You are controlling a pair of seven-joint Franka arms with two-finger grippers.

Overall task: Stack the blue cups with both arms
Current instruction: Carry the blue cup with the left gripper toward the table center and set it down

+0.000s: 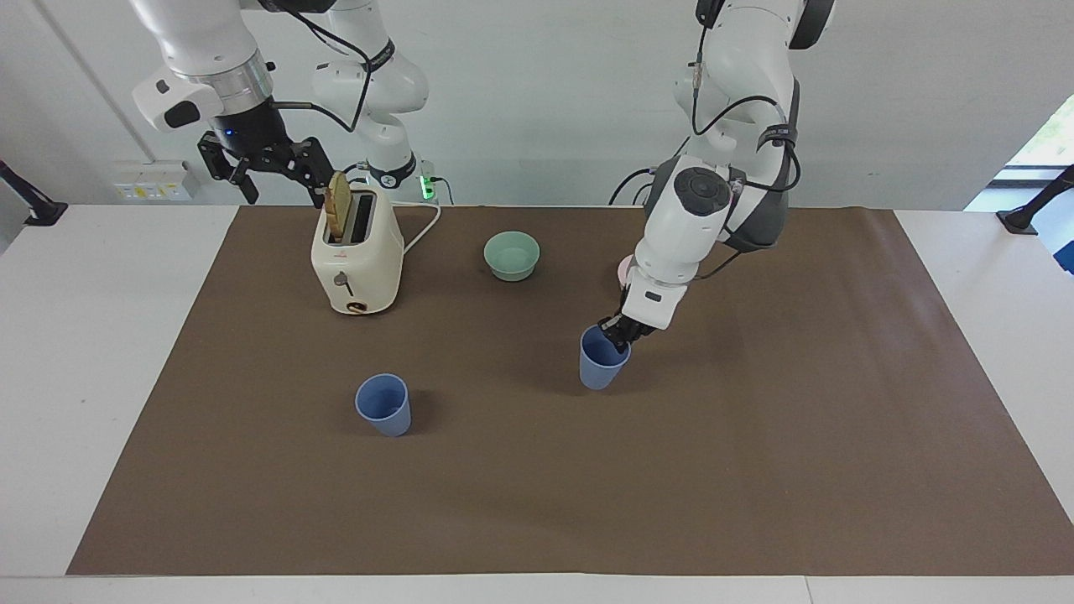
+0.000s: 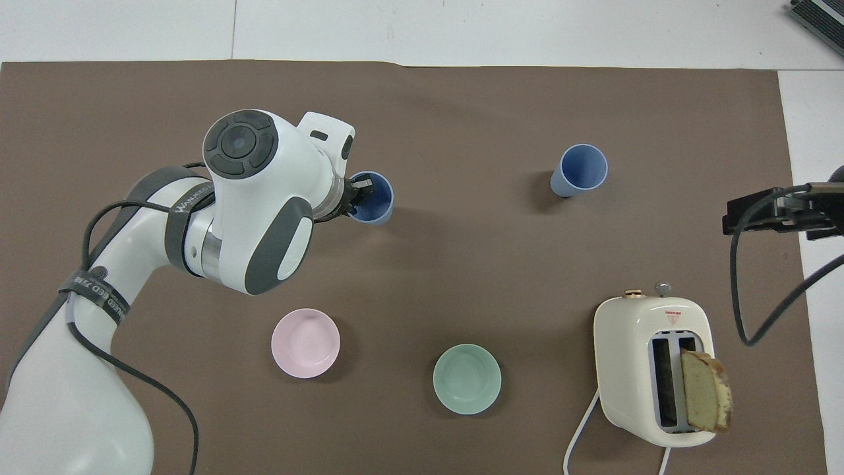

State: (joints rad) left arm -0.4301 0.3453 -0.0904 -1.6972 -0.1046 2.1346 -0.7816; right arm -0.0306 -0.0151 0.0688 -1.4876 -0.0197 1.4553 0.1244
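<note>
My left gripper is going to let go of the blue cup on the mat point(image 2: 389, 220) beyond the gap between the pink and mint-green bowls.
My left gripper point(image 1: 618, 330) is shut on the rim of a blue cup point(image 1: 599, 369) and holds it upright, low over the middle of the brown mat. They also show in the overhead view: the gripper point(image 2: 359, 195), the cup point(image 2: 379, 202). The second blue cup point(image 1: 384, 405) stands upright on the mat toward the right arm's end, farther from the robots than the toaster; it also shows in the overhead view point(image 2: 580, 170). My right gripper point(image 1: 264, 172) is open and empty, raised beside the toaster's top, and waits there.
A cream toaster point(image 1: 357, 262) with a bread slice point(image 1: 338, 204) in one slot stands near the right arm. A mint-green bowl point(image 1: 512, 254) and a pink bowl point(image 2: 305, 343) sit nearer to the robots than the held cup. The left arm hides most of the pink bowl in the facing view.
</note>
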